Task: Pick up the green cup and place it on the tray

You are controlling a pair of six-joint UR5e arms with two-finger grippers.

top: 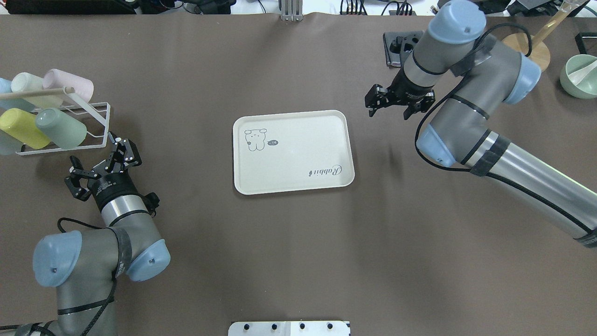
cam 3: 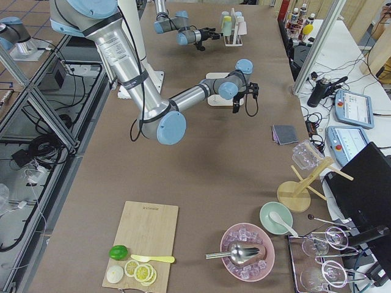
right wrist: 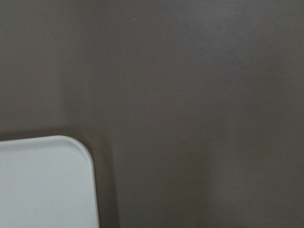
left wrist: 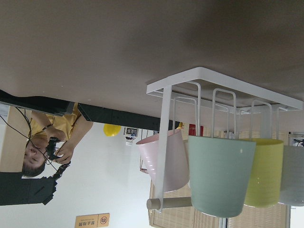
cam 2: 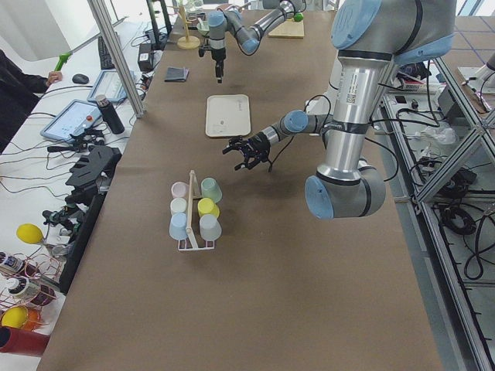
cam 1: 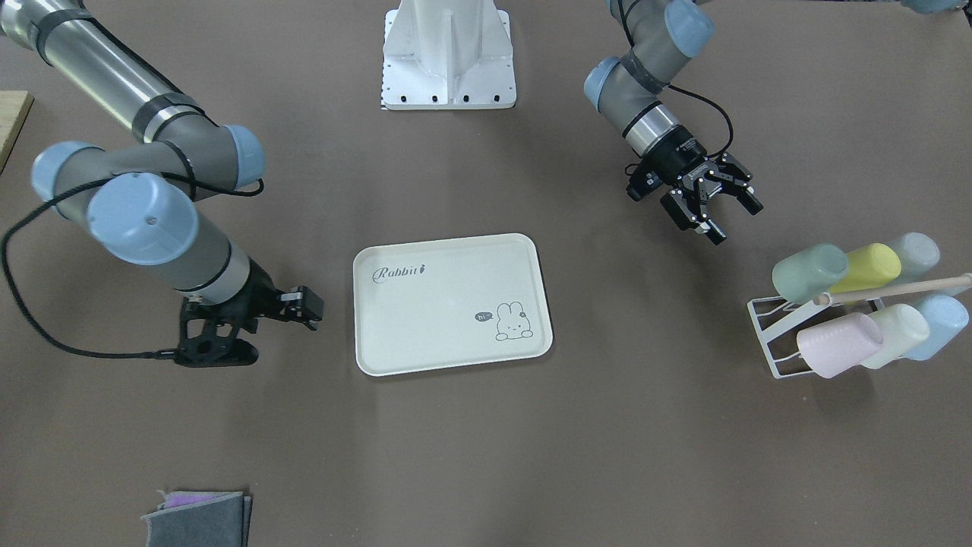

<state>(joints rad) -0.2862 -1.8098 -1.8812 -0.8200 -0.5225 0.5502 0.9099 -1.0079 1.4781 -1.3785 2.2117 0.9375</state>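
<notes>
My left gripper should go next to the green cup beside the yellow cup on the rack and then close around the green cup's sides (cam 1: 812, 272) (left wrist: 221, 179).
The green cup (cam 1: 809, 272) hangs upside down on a white wire rack (cam 1: 767, 334), among other pastel cups; it also shows in the overhead view (top: 60, 128) and the left wrist view (left wrist: 218, 178). My left gripper (cam 1: 735, 220) is open and empty, a short way from the rack and pointing at the green cup (cam 2: 210, 189). The cream tray (cam 1: 448, 304) lies flat at the table's middle, with nothing on it. My right gripper (top: 394, 105) hangs open and empty over the bare table beside the tray's corner (right wrist: 42, 185).
The rack also holds pink (cam 1: 839, 343), yellow (cam 1: 866, 267), cream and blue cups under a wooden bar. Folded grey cloths (cam 1: 197, 516) lie near the front edge. A wooden stand (top: 529, 49) and a green bowl (top: 580, 74) sit at the far right.
</notes>
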